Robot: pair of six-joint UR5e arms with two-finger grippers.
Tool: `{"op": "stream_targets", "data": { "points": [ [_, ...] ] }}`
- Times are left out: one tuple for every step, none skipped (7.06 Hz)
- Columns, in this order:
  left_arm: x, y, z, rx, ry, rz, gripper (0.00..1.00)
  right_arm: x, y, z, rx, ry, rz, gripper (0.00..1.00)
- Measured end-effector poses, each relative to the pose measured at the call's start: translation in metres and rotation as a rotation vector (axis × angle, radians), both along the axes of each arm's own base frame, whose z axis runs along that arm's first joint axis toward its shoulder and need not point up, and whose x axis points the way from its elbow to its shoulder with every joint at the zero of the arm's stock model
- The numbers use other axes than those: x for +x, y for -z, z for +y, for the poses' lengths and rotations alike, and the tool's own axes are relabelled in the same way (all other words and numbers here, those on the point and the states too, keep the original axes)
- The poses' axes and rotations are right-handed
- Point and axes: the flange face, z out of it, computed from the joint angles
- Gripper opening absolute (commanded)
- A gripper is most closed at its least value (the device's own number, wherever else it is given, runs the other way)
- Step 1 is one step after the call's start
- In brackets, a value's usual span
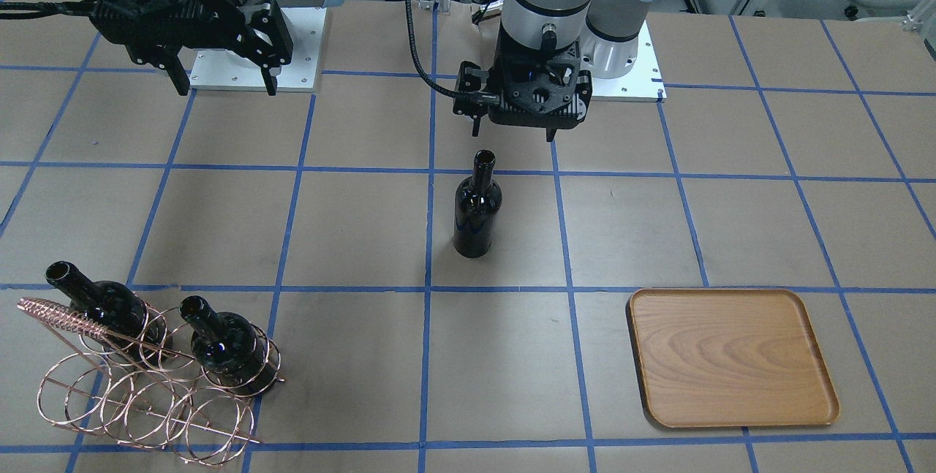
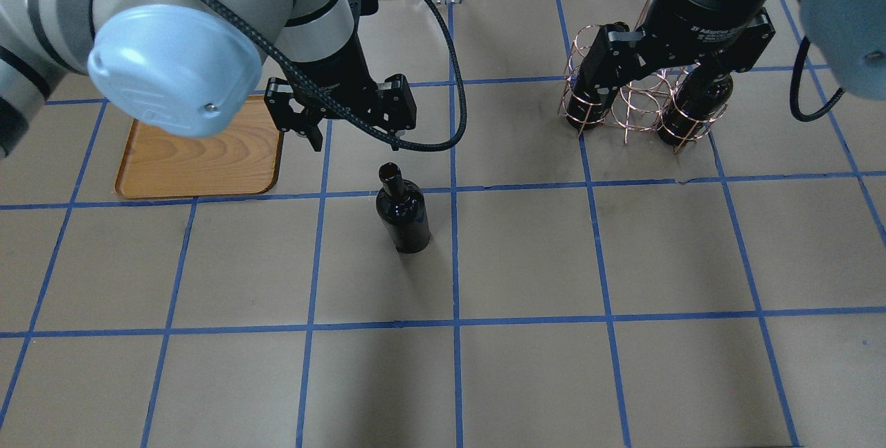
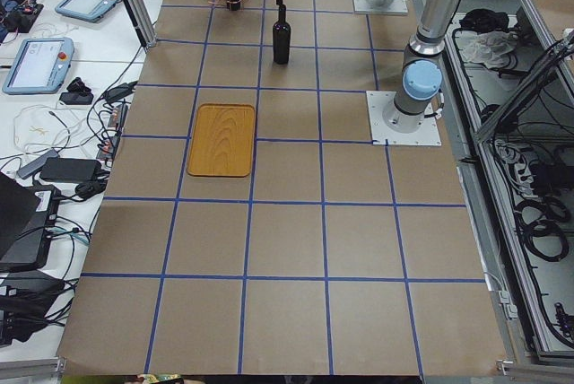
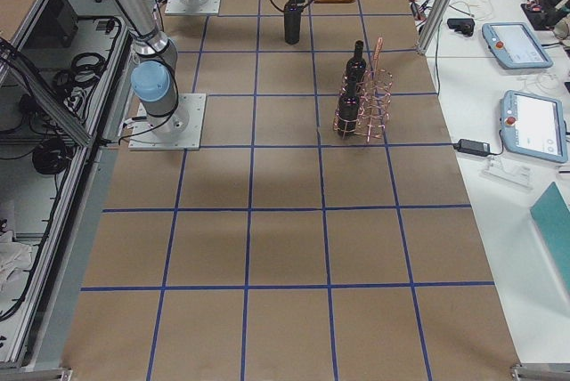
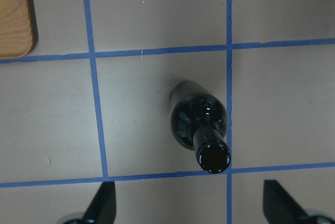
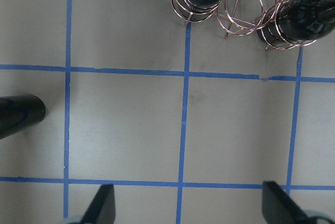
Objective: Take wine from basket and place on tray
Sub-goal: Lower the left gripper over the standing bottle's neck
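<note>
The neck of the wine bottle (image 1: 482, 172) (image 5: 207, 138), which stands alone on the table clear of the copper wire basket, will be gripped by my left gripper.
One wine bottle (image 1: 477, 210) stands upright alone on the table's middle; it also shows in the overhead view (image 2: 403, 211) and the left wrist view (image 5: 200, 124). My left gripper (image 1: 513, 133) is open and empty, above and just behind it (image 2: 358, 140). The copper wire basket (image 1: 58, 314) holds two more wine bottles (image 1: 106, 305) (image 1: 228, 347). My right gripper (image 1: 227, 89) is open and empty, hovering well behind the basket (image 2: 647, 98). The wooden tray (image 1: 731, 356) lies bare, left of my left gripper in the overhead view (image 2: 201, 157).
Brown paper with a blue tape grid covers the table. The right wrist view shows the basket (image 6: 246, 9) with both bottles at the top and the lone bottle's base (image 6: 18, 116) at the left edge. The arm bases stand at the robot's side of the table.
</note>
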Motion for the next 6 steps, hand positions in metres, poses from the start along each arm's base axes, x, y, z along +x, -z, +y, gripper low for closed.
{"op": "stream_targets", "data": {
  "points": [
    [-0.005, 0.015, -0.001, 0.022, 0.005, -0.007, 1.0, 0.0, 0.001, 0.002, 0.002, 0.001, 0.0, 1.0],
    [-0.007, 0.029, -0.001, 0.023, 0.012, -0.01, 1.0, 0.0, 0.002, 0.003, 0.006, 0.001, -0.001, 1.0],
    [-0.008, 0.037, -0.002, 0.01, 0.017, -0.008, 1.0, 0.0, 0.004, 0.003, 0.008, 0.001, -0.001, 1.0],
    [-0.009, 0.042, -0.003, 0.004, 0.016, -0.007, 0.94, 0.0, 0.004, 0.003, 0.009, 0.001, -0.001, 1.0],
    [-0.009, 0.045, -0.004, 0.003, 0.015, -0.006, 0.93, -0.001, 0.004, 0.003, 0.01, 0.004, 0.0, 1.0],
    [-0.009, 0.047, -0.004, 0.004, 0.013, -0.004, 0.93, -0.001, 0.004, 0.003, 0.008, 0.009, 0.0, 1.0]
  ]
}}
